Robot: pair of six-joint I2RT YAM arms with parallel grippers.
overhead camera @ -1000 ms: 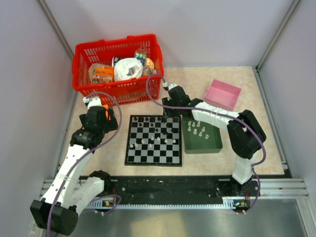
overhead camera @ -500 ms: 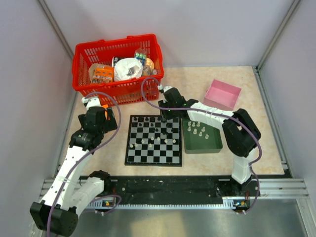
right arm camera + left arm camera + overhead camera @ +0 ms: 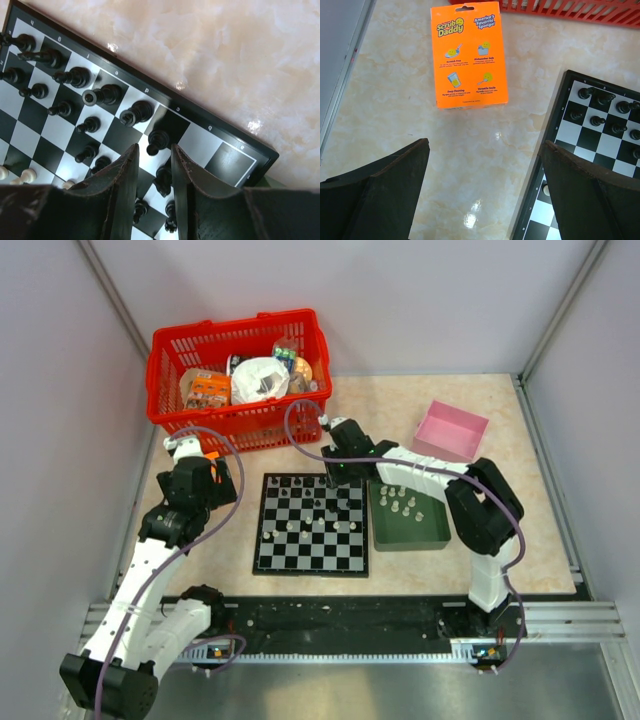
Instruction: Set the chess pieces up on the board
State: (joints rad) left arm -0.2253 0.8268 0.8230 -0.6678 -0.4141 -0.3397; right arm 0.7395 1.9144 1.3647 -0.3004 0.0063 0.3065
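Note:
The black piece below my right gripper sits across the edge of its dark square, so next I grip it and nudge it toward the dark square's middle (image 3: 169, 126).
The board (image 3: 262, 530) lies flat mid-table. Black chess pieces (image 3: 135, 114) stand along its far rows, and a few white ones (image 3: 300, 527) sit mid-board. More white pieces (image 3: 403, 502) lie in the green tray (image 3: 410, 540). My right gripper (image 3: 332, 480) hangs over the board's (image 3: 227, 160) far edge. Its jaws (image 3: 154, 146) are narrow but apart, with a black piece (image 3: 163, 180) standing between the fingers and a gap showing on its left side. My left gripper (image 3: 484, 144) is wide open over bare table left of the board (image 3: 560, 130), holding nothing.
An orange Scrub Daddy box (image 3: 470, 55) lies on the table ahead of the left gripper. A red basket (image 3: 235, 420) full of goods stands at the back left. A pink box (image 3: 452, 430) sits at the back right. The green tray touches the board's right side.
My right gripper has moved slightly left, staying over the board's far edge, and its jaws have narrowed. The left arm has stayed put.

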